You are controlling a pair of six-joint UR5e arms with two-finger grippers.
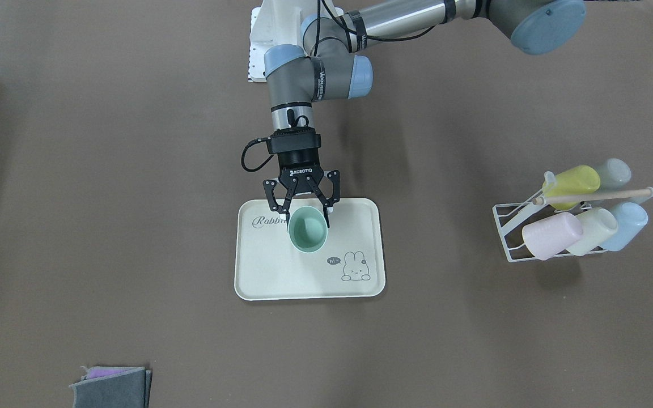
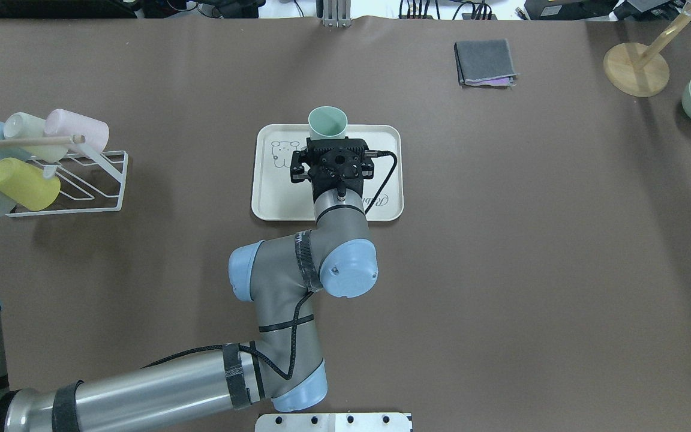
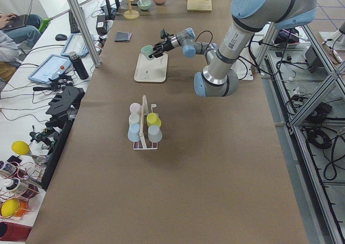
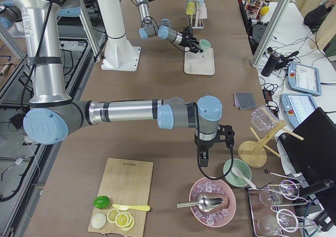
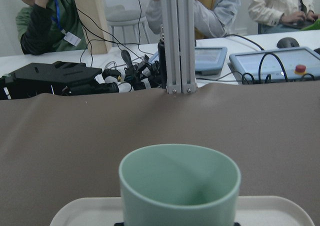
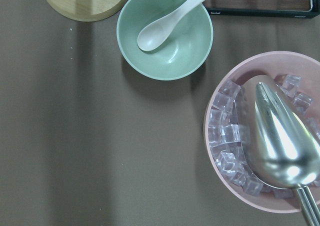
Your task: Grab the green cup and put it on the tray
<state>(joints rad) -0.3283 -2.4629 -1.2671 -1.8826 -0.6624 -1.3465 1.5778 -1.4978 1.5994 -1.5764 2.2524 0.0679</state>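
I should use my left gripper to set the green cup down on the cream tray (image 1: 312, 239), between the Rabbit script and the bunny drawing.
The green cup (image 1: 308, 228) stands upright, open end up, over the far half of the cream tray (image 1: 304, 277), beside the "Rabbit" script. My left gripper (image 1: 308, 218) reaches out level from my side with one finger on each side of the cup and is shut on it. In the left wrist view the cup (image 5: 179, 186) fills the lower centre, with the tray rim (image 5: 280, 206) behind it, showing on both sides. The cup also shows in the overhead view (image 2: 327, 123). My right gripper (image 4: 207, 145) hangs far away over the bowls; I cannot tell whether it is open or shut.
A white wire rack (image 1: 576, 221) holds several pastel cups on the robot's left. A folded grey cloth (image 2: 484, 62) lies at the far side. Under the right wrist are a green bowl with a spoon (image 6: 165, 33) and a pink bowl of ice with a metal scoop (image 6: 265, 131).
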